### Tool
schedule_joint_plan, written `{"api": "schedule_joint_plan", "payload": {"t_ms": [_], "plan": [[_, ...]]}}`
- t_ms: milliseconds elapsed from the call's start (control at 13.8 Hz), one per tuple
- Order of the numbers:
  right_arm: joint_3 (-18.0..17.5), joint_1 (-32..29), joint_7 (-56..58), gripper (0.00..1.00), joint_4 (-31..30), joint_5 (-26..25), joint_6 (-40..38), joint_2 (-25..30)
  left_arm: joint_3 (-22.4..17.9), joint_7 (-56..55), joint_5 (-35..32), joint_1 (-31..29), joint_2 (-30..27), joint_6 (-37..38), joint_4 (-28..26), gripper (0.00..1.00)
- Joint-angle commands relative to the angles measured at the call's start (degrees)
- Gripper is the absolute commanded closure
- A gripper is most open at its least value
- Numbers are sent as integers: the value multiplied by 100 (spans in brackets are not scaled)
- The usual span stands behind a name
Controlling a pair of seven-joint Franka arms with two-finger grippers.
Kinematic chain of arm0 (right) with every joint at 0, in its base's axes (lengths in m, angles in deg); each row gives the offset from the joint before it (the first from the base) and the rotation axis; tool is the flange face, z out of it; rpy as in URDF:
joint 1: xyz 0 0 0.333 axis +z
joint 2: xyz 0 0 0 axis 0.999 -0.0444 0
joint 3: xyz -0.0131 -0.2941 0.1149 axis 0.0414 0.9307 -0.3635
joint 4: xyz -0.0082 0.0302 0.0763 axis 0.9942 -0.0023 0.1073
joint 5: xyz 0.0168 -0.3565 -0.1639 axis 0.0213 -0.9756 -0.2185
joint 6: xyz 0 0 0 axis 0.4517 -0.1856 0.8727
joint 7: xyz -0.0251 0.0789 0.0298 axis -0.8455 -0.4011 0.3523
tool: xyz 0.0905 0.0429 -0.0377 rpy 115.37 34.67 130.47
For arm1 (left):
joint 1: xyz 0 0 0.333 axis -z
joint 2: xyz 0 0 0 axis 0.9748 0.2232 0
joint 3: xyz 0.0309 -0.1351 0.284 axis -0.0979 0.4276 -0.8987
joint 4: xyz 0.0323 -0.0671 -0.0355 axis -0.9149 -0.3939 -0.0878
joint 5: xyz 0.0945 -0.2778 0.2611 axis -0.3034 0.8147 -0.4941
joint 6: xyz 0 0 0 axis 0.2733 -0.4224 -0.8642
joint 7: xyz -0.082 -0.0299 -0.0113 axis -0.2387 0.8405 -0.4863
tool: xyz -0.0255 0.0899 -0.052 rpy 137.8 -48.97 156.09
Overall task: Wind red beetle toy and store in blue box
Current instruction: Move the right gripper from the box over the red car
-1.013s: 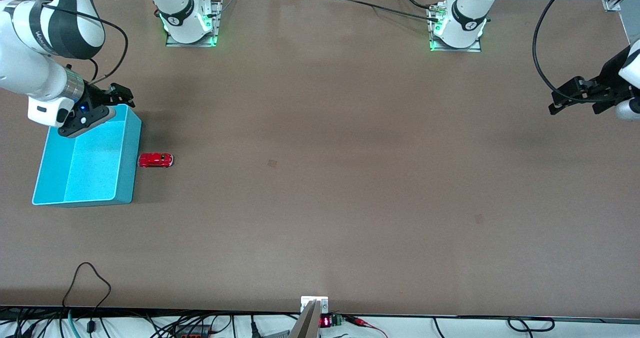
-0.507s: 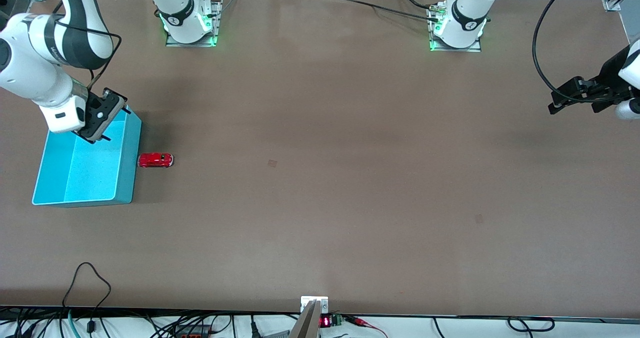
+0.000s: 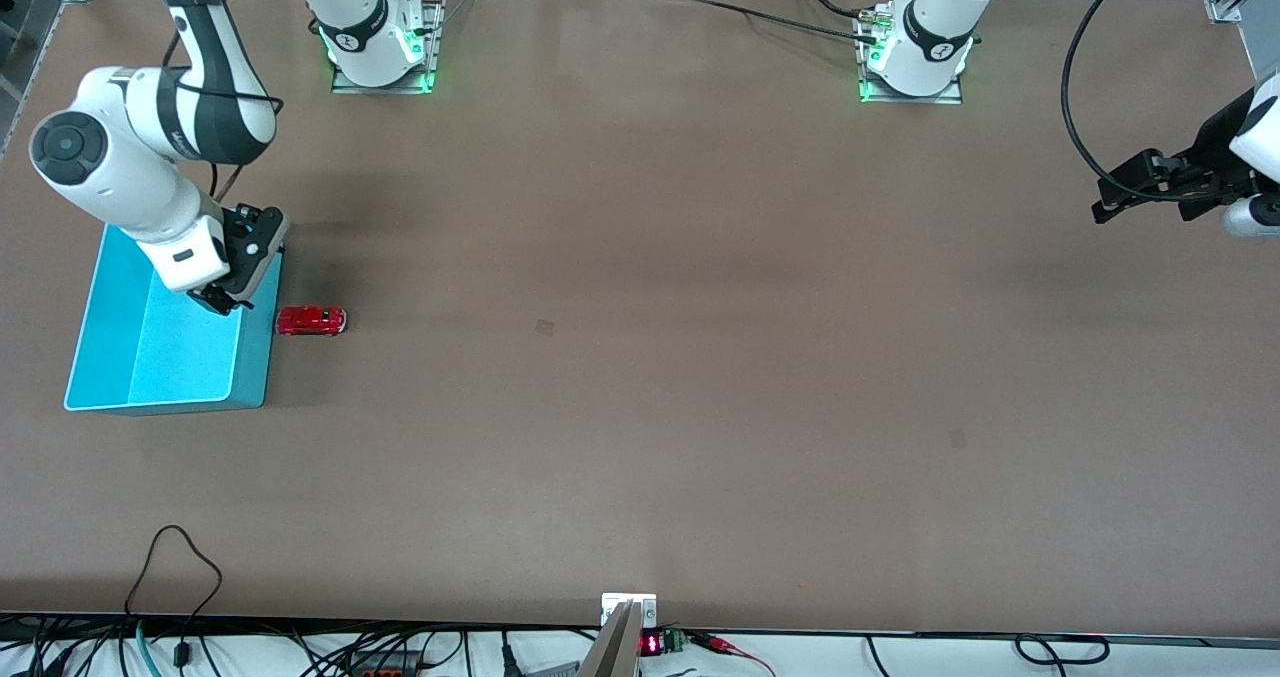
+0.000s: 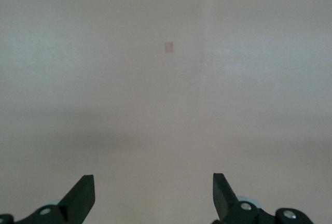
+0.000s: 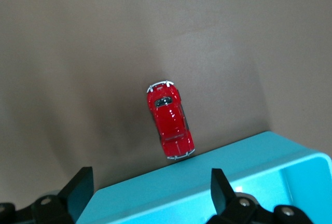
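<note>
The red beetle toy beside the blue box is next for my right gripper, which should go to it and close across the middle of its roof [image 3: 311, 318] [image 5: 170, 120].
The red beetle toy [image 3: 311, 320] stands on the table right beside the blue box [image 3: 150, 362], touching or nearly touching its wall. In the right wrist view the toy [image 5: 169, 120] sits just past the box wall [image 5: 207, 182]. My right gripper [image 3: 228, 302] is open and empty, over the box wall nearest the toy; its fingertips [image 5: 79, 183] frame the wall. My left gripper [image 3: 1105, 209] is open and empty, up over the left arm's end of the table, and waits; its wrist view shows only bare table between the fingers [image 4: 83, 193].
The brown table [image 3: 640, 357] stretches wide between the two arms with nothing on it but small marks [image 3: 544, 327]. Cables [image 3: 180, 557] lie at the edge nearest the front camera.
My right gripper swung from over the box's corner nearest the bases along the wall toward the toy, turning downward. The toy, box and left arm stayed put.
</note>
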Motion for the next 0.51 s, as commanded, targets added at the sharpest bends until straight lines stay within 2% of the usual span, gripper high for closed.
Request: {"api": "schedule_joint_plan", "payload": {"t_ms": [0,434], "plan": [[15,98,281,0,-6,-169,371,-161,-21,66,51,-65,-41,91,3,0],[15,256,669,0,20,-187,970,-539,-22,66,51,-100,-33,91,-5,0]]}}
